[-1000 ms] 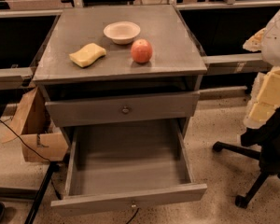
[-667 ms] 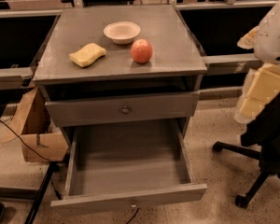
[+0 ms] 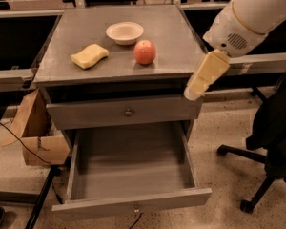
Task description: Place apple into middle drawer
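Observation:
The red-orange apple (image 3: pixel 145 52) in front of the white bowl belongs in the middle drawer, so my gripper needs to go to it next and close around it.
The red-orange apple (image 3: pixel 145 52) sits on the grey cabinet's top (image 3: pixel 176 42), right of centre near the front edge. The middle drawer (image 3: pixel 133 205) is pulled wide open below, and its grey tray holds nothing. My gripper (image 3: pixel 196 86) hangs from the white arm at the upper right. It is at the cabinet's front right corner, right of the apple and higher than it, apart from it. It is above the open drawer's right side.
A white bowl (image 3: pixel 125 32) stands behind the apple and a yellow wavy sponge (image 3: pixel 89 56) lies to its left. A closed drawer front (image 3: pixel 126 112) sits above the open one. A cardboard box (image 3: pixel 35 137) is at the left, a black office chair (image 3: pixel 271 142) at the right.
My arm has swung in from the right edge to the cabinet's front right corner. The apple, bowl, sponge and drawer have not moved.

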Available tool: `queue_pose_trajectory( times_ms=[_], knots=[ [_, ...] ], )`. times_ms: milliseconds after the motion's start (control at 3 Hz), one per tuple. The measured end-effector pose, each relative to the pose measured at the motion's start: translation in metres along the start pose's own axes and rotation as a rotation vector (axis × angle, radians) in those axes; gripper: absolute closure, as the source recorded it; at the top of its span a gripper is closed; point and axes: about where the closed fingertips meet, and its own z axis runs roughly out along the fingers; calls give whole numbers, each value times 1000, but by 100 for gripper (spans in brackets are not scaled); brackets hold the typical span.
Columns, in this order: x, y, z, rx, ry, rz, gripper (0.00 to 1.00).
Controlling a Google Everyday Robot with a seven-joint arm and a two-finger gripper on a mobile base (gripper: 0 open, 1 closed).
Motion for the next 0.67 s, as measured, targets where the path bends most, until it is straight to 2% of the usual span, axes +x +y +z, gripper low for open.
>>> queue_pose_trajectory(
  times_ms=[333,667],
  knots=[
    [-73,-27,45,41,-170,130,0],
    [-73,-27,45,40,-169,130,0]
  ],
)
